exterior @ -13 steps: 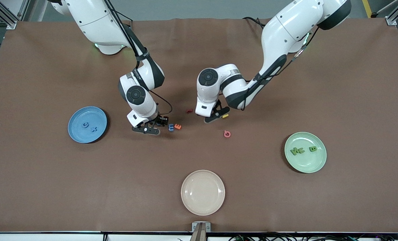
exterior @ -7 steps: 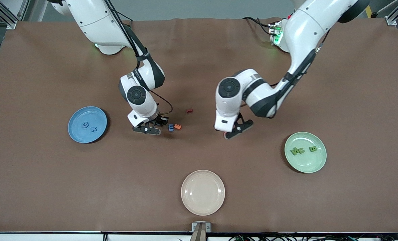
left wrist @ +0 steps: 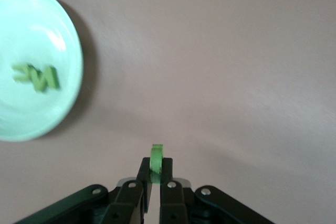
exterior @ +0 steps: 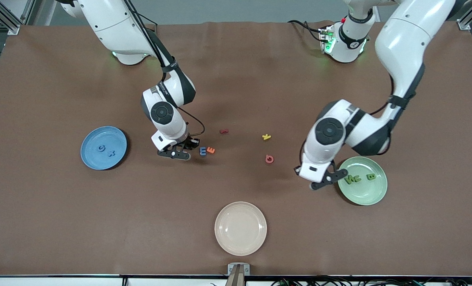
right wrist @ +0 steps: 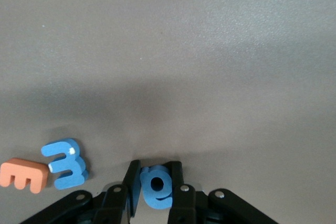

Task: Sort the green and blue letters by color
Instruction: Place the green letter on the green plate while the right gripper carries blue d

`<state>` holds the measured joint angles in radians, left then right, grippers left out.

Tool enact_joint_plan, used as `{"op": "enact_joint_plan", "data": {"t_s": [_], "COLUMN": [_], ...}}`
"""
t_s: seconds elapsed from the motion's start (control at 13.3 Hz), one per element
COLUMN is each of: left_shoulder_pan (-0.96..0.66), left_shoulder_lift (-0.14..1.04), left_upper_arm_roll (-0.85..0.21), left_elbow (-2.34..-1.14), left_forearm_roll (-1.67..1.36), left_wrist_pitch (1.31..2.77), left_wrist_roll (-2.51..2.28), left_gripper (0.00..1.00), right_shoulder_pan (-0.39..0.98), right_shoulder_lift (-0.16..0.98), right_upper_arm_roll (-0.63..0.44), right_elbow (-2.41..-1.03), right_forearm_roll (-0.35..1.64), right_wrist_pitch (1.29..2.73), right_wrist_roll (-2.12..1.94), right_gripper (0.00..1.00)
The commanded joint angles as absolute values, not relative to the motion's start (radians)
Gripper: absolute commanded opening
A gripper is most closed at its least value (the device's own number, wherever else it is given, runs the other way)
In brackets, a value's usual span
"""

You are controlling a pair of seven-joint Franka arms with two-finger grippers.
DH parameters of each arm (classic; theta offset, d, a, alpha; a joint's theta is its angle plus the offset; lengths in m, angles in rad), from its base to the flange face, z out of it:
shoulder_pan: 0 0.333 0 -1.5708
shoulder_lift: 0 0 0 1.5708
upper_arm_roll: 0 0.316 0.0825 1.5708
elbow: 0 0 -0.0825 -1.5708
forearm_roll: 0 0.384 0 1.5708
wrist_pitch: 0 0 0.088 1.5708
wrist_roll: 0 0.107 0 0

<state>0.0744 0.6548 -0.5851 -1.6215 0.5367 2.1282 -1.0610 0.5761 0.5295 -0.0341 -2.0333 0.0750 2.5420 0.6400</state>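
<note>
My right gripper should put the blue letter a down on the blue plate (exterior: 114, 145) next to its blue letters, toward the blue E.
My right gripper (exterior: 189, 145) is down at the table and shut on a blue letter a (right wrist: 156, 186). Beside it lie a blue E (exterior: 203, 151) and an orange E (exterior: 210, 150), also the blue E (right wrist: 65, 163) in the right wrist view. The blue plate (exterior: 91, 139) holds two blue letters (exterior: 105, 151). My left gripper (exterior: 326, 179) hangs over the table just beside the green plate (exterior: 365, 196), shut on a small green letter (left wrist: 156, 153). That plate (left wrist: 21, 119) holds several green letters (exterior: 353, 179), among them a B (exterior: 371, 176).
A beige plate (exterior: 240, 228) sits near the front edge of the table. A dark red letter (exterior: 224, 131), a yellow K (exterior: 266, 137) and a pink Q (exterior: 269, 159) lie loose on the brown mat between the two arms.
The left arm swung from the middle of the table, by the yellow K, over to the green plate. The right gripper closed on the blue a without moving away.
</note>
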Motion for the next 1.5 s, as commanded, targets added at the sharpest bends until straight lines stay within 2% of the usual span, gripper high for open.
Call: {"op": "enact_joint_plan", "data": {"t_s": [0.0,0.15,0.45,0.9,1.2,1.42], "left_shoulder_pan": [0.139,0.198,0.322,0.438,0.463,0.462], "left_shoulder_lift": [0.635,0.626,0.615,0.607,0.617,0.626], "left_upper_arm_roll": [-0.594,-0.595,-0.597,-0.597,-0.6,-0.604], "left_elbow": [-1.632,-1.637,-1.666,-1.707,-1.701,-1.698], "left_forearm_roll": [0.545,0.545,0.549,0.548,0.535,0.534], "left_wrist_pitch": [2.074,2.031,2.031,2.043,2.054,2.071], "left_wrist_roll": [-0.933,-0.852,-0.706,-0.664,-0.654,-0.65], "left_gripper": [0.0,0.0,0.0,0.0,0.0,0.0], "right_shoulder_pan": [0.559,0.52,0.382,0.115,0.032,0.012], "right_shoulder_lift": [0.482,0.439,0.367,0.312,0.291,0.272], "right_upper_arm_roll": [-0.041,-0.041,-0.044,-0.044,-0.044,-0.046], "right_elbow": [-2.03,-2.014,-2.023,-2.088,-2.17,-2.245], "right_forearm_roll": [0.074,0.074,0.074,0.072,0.072,0.071], "right_wrist_pitch": [2.49,2.398,2.304,2.298,2.31,2.38], "right_wrist_roll": [0.634,0.551,0.283,-0.17,-0.276,-0.304], "right_gripper": [0.1,0.09,0.09,0.09,0.12,0.12]}}
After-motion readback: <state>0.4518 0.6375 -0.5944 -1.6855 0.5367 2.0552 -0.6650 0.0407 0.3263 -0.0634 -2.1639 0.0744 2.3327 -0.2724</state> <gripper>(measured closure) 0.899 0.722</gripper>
